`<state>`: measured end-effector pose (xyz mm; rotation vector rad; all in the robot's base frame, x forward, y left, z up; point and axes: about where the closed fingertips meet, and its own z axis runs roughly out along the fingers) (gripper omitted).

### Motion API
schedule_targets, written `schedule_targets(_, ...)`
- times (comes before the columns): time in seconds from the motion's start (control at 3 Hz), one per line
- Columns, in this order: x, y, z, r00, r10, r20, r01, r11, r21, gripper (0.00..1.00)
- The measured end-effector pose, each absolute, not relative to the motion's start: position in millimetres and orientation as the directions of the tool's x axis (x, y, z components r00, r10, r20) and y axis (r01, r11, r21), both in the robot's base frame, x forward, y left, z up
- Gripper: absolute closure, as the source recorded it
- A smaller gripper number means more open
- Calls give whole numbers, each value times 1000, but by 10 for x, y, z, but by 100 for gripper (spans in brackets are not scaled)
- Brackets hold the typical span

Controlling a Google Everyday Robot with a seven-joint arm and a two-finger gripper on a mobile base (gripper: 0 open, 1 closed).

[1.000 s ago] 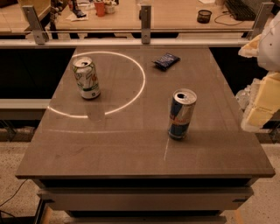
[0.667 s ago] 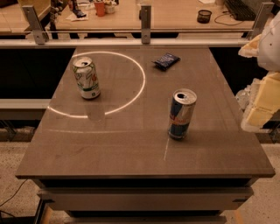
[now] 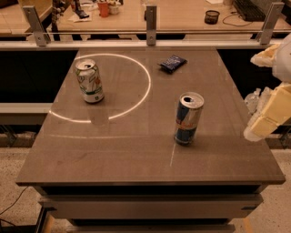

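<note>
The robot's gripper will close around the upper half (image 3: 189, 113) of the tall blue and silver can, a little below the top rim of the can.
My gripper (image 3: 269, 113) hangs at the right edge of the view, just past the table's right side, a cream-coloured body partly cut off by the frame. It holds nothing that I can see. Nearest to it is a tall blue and silver can (image 3: 188, 119), upright on the brown table (image 3: 136, 154), a little to the gripper's left. A green and white can (image 3: 89, 82) stands upright at the left. A dark blue packet (image 3: 172, 63) lies flat near the far edge.
A bright ring of reflected light (image 3: 144, 86) curves across the tabletop around the green can. Behind the table runs a rail with metal posts (image 3: 151, 25), and beyond it a desk with a red cup (image 3: 104, 8) and a dark bowl (image 3: 211, 16).
</note>
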<state>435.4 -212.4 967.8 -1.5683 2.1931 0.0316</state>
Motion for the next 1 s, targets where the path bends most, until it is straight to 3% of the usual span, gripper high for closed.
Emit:
schedule_targets(0.33, 4319, -1983, 9580, -266, -821, -505, -898, 401, -180, 0)
schedule_targets(1.0, 4340, -1636, 9452, -238, -723, -648, -906, 406, -120, 0)
